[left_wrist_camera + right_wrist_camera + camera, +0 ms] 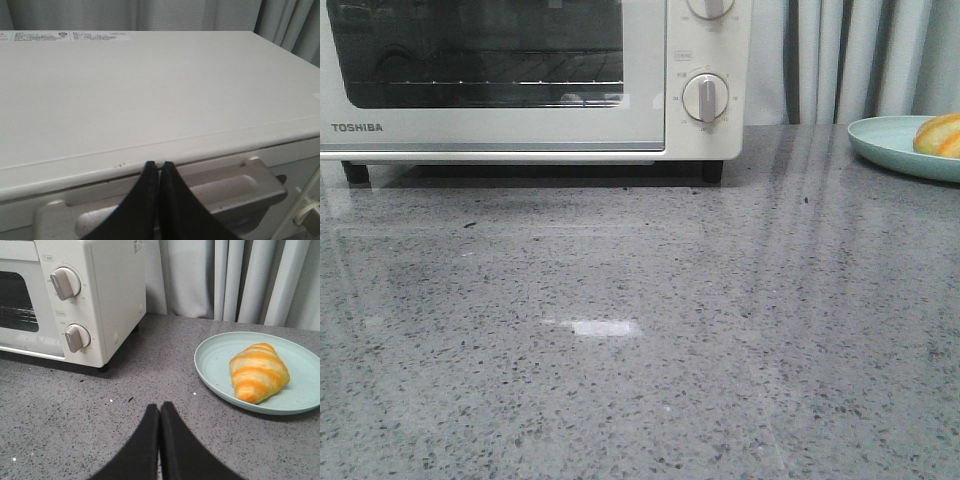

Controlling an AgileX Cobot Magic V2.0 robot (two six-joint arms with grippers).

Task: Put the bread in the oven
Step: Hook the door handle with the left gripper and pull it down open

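The pale green plate is next for my right gripper, which should go there and close on the near end of the bread point(949, 147) point(252, 390).
The off-white Toshiba oven point(520, 120) stands at the back left of the grey counter, its glass door closed and a wire rack visible inside. The bread point(940, 135), a golden-orange striped croissant roll, lies on a pale green plate point(890, 145) at the far right; it shows fully in the right wrist view point(258, 372). My left gripper point(159, 165) is shut and empty, its tips over the door handle point(235, 187) at the oven's top front edge point(150, 100). My right gripper point(159, 407) is shut and empty above the counter, short of the plate point(215, 360) and right of the oven point(95, 295).
Round white dials point(705, 97) sit on the oven's right panel. Grey curtains point(860, 60) hang behind the counter. Neither arm shows in the front view. The speckled grey counter point(620, 330) stretches in front of the oven.
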